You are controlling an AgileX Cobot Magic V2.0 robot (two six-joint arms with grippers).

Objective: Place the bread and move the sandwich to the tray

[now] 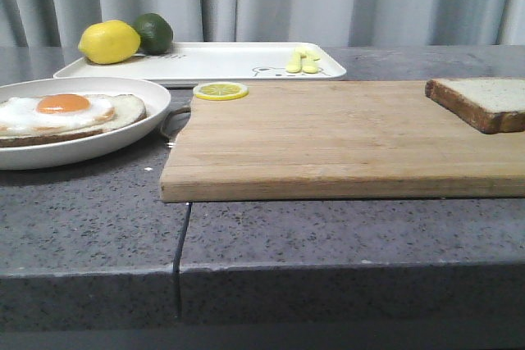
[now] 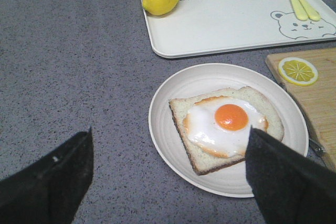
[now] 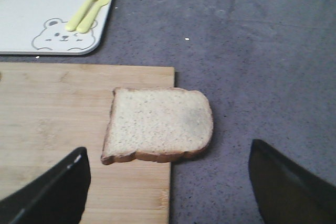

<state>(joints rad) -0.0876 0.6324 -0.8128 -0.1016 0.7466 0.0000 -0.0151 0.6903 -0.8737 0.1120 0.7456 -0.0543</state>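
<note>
Next, I move my right gripper to the brown-crusted bread point(image 1: 484, 106) point(image 3: 157, 124) at the end of the wooden cutting board and close it there.
The bread point(image 1: 486, 101) is a pale slice with a brown crust at the right end of the wooden cutting board point(image 1: 328, 133), overhanging its edge in the right wrist view point(image 3: 157, 124). The sandwich point(image 1: 66, 112), an egg-topped slice, lies on a round white plate point(image 1: 152, 104), also in the left wrist view point(image 2: 228, 124). The white tray point(image 1: 230, 59) with a bear drawing is at the back. My left gripper point(image 2: 170, 182) hangs open above the plate's edge. My right gripper point(image 3: 168, 187) hangs open above the bread's near side. Neither gripper shows in the front view.
Two lemons point(image 1: 109, 42) and an avocado point(image 1: 154, 32) sit at the tray's left end, and a yellow fork and knife point(image 1: 302, 60) on its right end. A lemon slice point(image 1: 221, 90) lies on the board's back left corner. The counter point(image 1: 328, 235) is grey stone.
</note>
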